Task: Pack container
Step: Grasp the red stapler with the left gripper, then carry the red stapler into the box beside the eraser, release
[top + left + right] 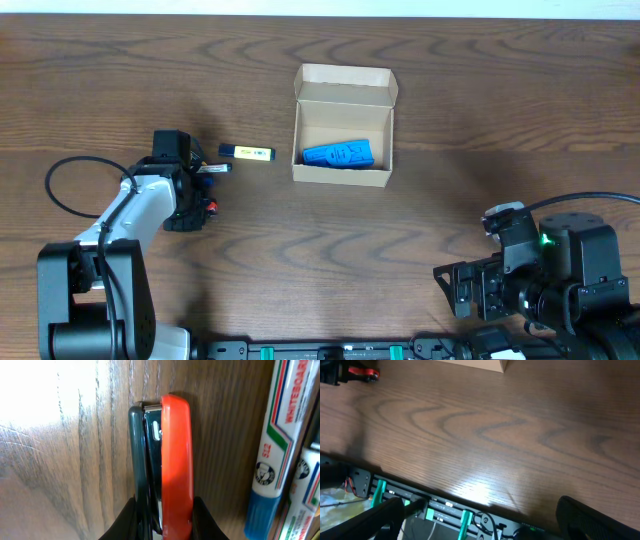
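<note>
Next, my left gripper sets the stapler down in the cardboard box (325, 134) between the blue object and the lid-side.
The container (343, 84) is a tan cardboard box standing open at the table's middle back, its flap lid up at the far side. A blue whiteboard duster (338, 154) lies inside it. My left gripper (192, 197) is at the left of the table, shut on a red and dark stapler (176, 450) that lies on the wood; the stapler's red end shows in the overhead view (209, 207). In the left wrist view the fingers (162, 512) press both its sides. My right gripper (452, 287) is open and empty at the front right, far from the box.
Two whiteboard markers (272, 455) (306, 491) lie right beside the stapler; one with a blue cap and yellow label (247, 152) lies left of the box. The right wrist view shows the table's front edge with a rail and cables (445, 510).
</note>
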